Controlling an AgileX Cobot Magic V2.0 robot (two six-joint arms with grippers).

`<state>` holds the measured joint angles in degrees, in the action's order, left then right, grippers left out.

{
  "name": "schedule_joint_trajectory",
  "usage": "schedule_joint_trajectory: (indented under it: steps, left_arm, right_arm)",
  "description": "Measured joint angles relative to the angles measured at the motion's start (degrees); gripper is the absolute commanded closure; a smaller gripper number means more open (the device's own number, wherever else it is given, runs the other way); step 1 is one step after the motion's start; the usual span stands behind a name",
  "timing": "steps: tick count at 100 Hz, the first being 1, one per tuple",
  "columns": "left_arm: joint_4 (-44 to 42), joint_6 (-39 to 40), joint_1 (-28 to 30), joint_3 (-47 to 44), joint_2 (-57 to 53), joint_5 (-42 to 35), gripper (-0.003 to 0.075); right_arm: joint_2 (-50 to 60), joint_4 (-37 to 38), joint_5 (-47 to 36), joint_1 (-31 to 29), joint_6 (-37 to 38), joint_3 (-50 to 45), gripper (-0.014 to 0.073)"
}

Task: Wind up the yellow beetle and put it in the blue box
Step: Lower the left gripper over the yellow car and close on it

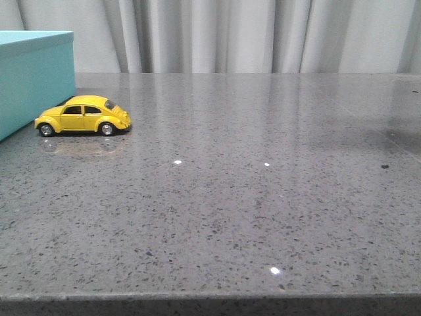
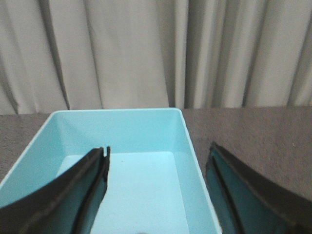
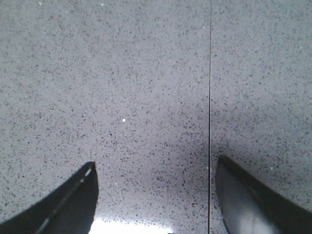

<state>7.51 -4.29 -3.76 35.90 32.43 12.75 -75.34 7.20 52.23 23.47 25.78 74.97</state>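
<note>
I should close my left gripper on the doors of the yellow beetle (image 1: 80,120), at the middle of its body, next to the blue box.
The yellow beetle (image 1: 83,116) stands on its wheels on the grey speckled table, at the far left, just in front of the blue box (image 1: 33,79). Neither gripper shows in the front view. In the left wrist view my left gripper (image 2: 158,158) is open and empty above the open blue box (image 2: 187,141), whose pale inside shows nothing in it. In the right wrist view my right gripper (image 3: 156,168) is open and empty over bare table. The beetle shows in neither wrist view.
A grey curtain (image 1: 250,33) hangs behind the table. A thin dark seam (image 3: 210,97) runs across the tabletop under the right gripper. The table's front edge (image 1: 210,299) is near the camera.
</note>
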Motion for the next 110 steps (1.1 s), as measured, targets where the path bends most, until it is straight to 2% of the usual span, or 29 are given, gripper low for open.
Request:
schedule_joint_trajectory:
  steps: [9, 29, 49, 71, 91, 110]
  left_arm:
    - [-0.09, -3.47, -2.39, 4.53, 4.81, 5.29, 0.0294]
    - [-0.12, -11.32, -9.13, 15.91, 17.67, 15.56, 0.0167]
    - [-0.24, -22.66, -14.32, 27.47, 30.76, 24.11, 0.0169]
    - [-0.34, -33.55, -17.01, 40.39, 45.15, 35.80, 0.0172]
    - [-0.34, -37.49, -17.92, 50.31, 56.68, 45.88, 0.0172]
    - [-0.46, -42.48, -17.91, 52.62, 63.39, 48.64, 0.0172]
  right_arm:
    - [1.12, 0.00, 0.00, 0.00, 0.00, 0.00, 0.0085]
    - [3.24, 0.00, 0.00, 0.00, 0.00, 0.00, 0.0085]
    - [3.85, 0.00, -0.47, 0.00, 0.00, 0.00, 0.0085]
    - [4.69, -0.14, -0.63, 0.00, 0.00, 0.00, 0.0085]
    - [4.81, -0.14, -0.86, 0.00, -0.13, 0.00, 0.0085]
    - [4.81, -0.14, -0.86, 0.00, -0.62, 0.00, 0.0085]
